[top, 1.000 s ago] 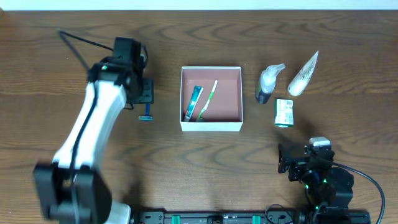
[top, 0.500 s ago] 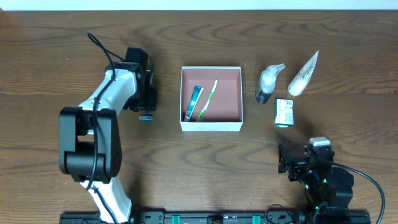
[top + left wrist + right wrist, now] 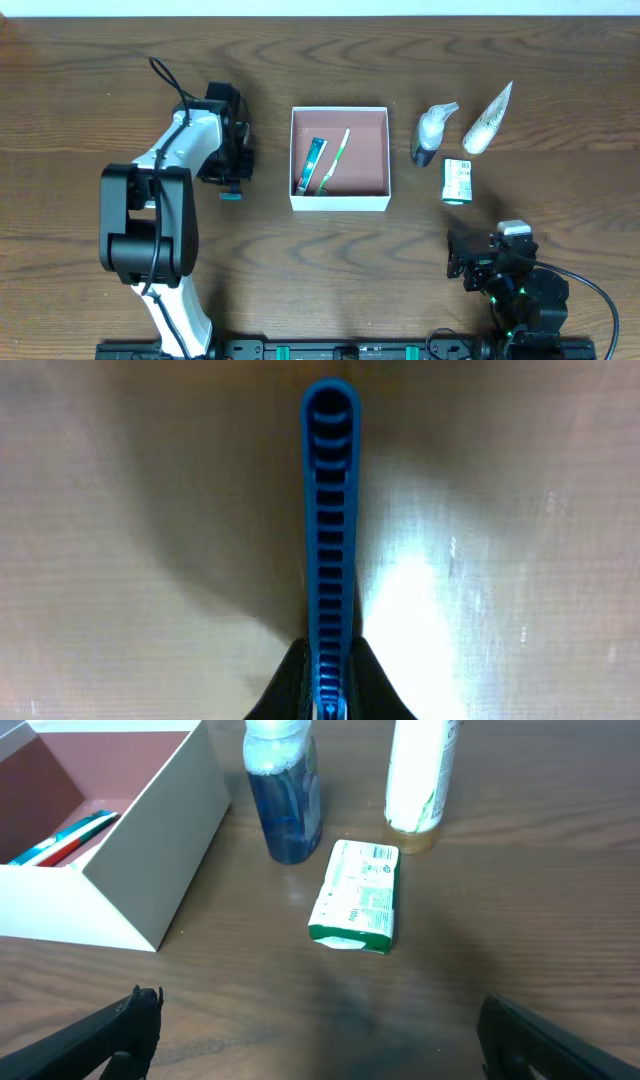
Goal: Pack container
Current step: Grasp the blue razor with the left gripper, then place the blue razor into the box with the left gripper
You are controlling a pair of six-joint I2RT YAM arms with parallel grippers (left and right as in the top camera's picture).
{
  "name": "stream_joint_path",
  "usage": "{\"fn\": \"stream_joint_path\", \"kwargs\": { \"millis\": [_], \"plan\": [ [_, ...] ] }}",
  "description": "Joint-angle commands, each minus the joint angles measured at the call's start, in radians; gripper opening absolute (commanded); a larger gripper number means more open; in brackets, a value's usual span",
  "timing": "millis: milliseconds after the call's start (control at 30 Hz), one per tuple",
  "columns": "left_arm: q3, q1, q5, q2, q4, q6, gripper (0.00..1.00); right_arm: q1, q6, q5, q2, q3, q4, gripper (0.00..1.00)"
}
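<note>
My left gripper is holding the blue razor and will let go of it in the container (image 3: 323, 173), between the blue tube and the green-and-white toothbrush.
The container (image 3: 340, 203) is a white square box with a pinkish-brown inside, standing mid-table. A blue tube (image 3: 313, 163) and a green-and-white toothbrush (image 3: 336, 158) lie in it. To its left, my left gripper (image 3: 234, 172) points down at the table and is shut on a blue razor (image 3: 232, 191). In the left wrist view the razor's ribbed handle (image 3: 329, 510) runs straight up from between my shut jaws (image 3: 328, 665). My right gripper (image 3: 320, 1040) stands open and empty near the front edge. The container's corner (image 3: 150, 850) shows at its upper left.
Right of the container stand a blue bottle (image 3: 430, 137) and a white tube (image 3: 487, 120). A green-and-white packet (image 3: 457, 182) lies flat in front of them. The same three, bottle (image 3: 285, 805), tube (image 3: 420, 770) and packet (image 3: 357, 895), lie ahead of my right gripper.
The left arm folded in and its gripper came down and shut on the blue razor, which shifted slightly. The right arm stayed still.
</note>
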State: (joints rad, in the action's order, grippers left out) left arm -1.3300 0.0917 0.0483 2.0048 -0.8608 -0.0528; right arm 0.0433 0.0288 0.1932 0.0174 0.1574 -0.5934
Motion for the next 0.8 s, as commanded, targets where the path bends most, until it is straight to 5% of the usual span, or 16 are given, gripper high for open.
{"fn": "stream_joint_path", "kwargs": {
  "millis": [0,367,767],
  "plan": [
    [-0.062,0.0,-0.003,-0.108,-0.063,0.009,0.06,-0.006,-0.019,0.005,-0.006,-0.002,-0.001,0.99],
    [-0.084,0.224,0.169,-0.489,-0.078,0.085,0.06,-0.006,-0.019,0.005,-0.006,-0.002,-0.001,0.99],
    [-0.008,0.332,0.169,-0.293,0.137,0.235,0.07,-0.006,-0.019,0.005,-0.006,-0.002,-0.001,0.99]
  ]
}}
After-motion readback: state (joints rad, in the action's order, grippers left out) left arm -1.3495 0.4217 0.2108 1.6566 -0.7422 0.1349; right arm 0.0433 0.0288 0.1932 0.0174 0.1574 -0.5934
